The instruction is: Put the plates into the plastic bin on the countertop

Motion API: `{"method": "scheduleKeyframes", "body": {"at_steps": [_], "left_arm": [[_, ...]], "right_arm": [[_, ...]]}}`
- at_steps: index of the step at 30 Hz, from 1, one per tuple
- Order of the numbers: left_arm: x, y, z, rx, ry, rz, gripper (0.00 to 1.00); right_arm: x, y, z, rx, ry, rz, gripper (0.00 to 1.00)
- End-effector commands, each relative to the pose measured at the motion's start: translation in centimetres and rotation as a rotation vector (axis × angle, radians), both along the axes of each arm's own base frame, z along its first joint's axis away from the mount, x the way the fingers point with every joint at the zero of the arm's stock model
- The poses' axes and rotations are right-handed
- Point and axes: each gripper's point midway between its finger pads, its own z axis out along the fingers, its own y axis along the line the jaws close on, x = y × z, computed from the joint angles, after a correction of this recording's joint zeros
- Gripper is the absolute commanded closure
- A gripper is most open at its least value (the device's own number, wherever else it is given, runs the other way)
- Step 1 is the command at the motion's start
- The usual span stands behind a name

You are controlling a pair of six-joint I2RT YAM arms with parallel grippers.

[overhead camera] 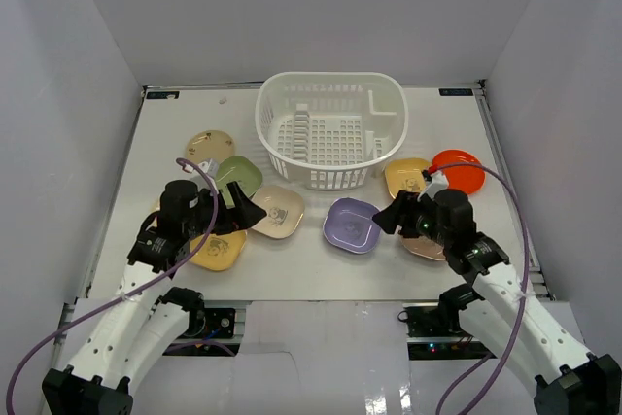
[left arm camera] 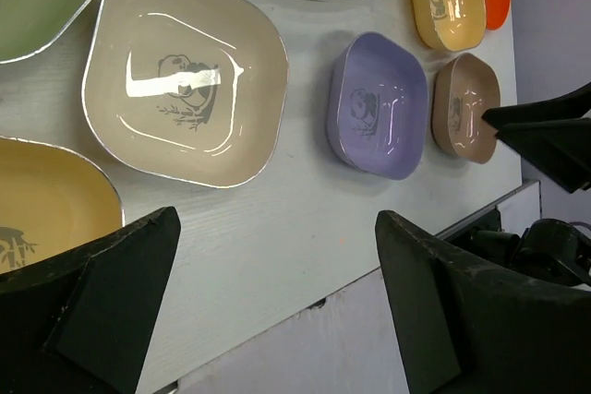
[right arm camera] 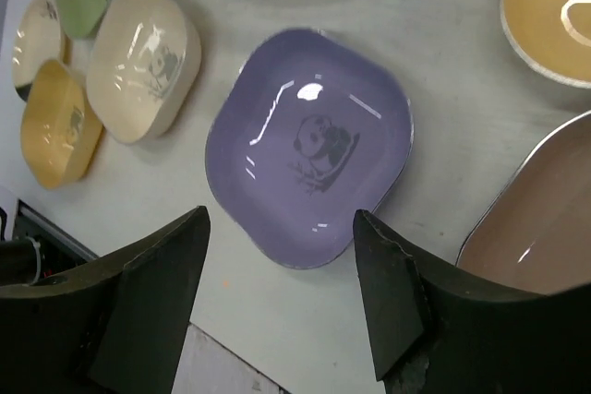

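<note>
I move my left gripper over to the cream plate next, and there I need to close it on its rim (overhead camera: 257, 229) (left arm camera: 138, 171) beside the neighbouring yellow plate.
The white slotted plastic bin (overhead camera: 330, 178) stands at the back centre of the countertop (overhead camera: 321, 269), with no plates in it. Plates lie in front of it: tan round (overhead camera: 209, 148), green (overhead camera: 239, 176), cream (overhead camera: 278, 211) and yellow (overhead camera: 220, 250) on the left; purple (overhead camera: 352, 224) in the middle; yellow (overhead camera: 405, 177), red-orange (overhead camera: 457, 170) and tan (overhead camera: 426, 246) on the right. My left gripper (overhead camera: 245, 217) (left arm camera: 277, 302) is open and empty, above the table just near of the cream plate (left arm camera: 185, 89). My right gripper (overhead camera: 389, 217) (right arm camera: 282, 292) is open and empty, hovering at the right edge of the purple plate (right arm camera: 309, 145).
White walls close in the table on three sides. The table's near edge (left arm camera: 369, 256) runs just below both grippers. Purple cables loop from both arms. The right gripper's dark finger (left arm camera: 545, 136) shows beside the tan plate (left arm camera: 466, 103) in the left wrist view.
</note>
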Motion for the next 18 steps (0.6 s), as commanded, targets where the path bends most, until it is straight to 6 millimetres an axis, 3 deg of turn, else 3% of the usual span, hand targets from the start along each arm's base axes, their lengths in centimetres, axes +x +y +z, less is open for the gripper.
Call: {"method": "scheduleKeyframes", "body": {"at_steps": [1, 8, 13, 18], "left_arm": [[-0.3, -0.9, 0.6, -0.047, 0.020, -0.033, 0.02], [0.0, -1.5, -1.9, -0.104, 0.157, 0.023, 0.05], [0.5, -0.6, -3.9, -0.093, 0.225, 0.132, 0.14], [0.8, 0.2, -5.6, -0.080, 0.281, 0.223, 0.15]], "right_arm": [[-0.2, 0.9, -1.3, 0.004, -0.005, -0.042, 0.30], [0.3, 0.5, -4.1, -0.061, 0.025, -0.155, 0.35], [0.4, 0.8, -5.8, -0.076, 0.058, -0.185, 0.38], [0.2, 0.9, -7.6, -0.076, 0.093, -0.204, 0.41]]}}
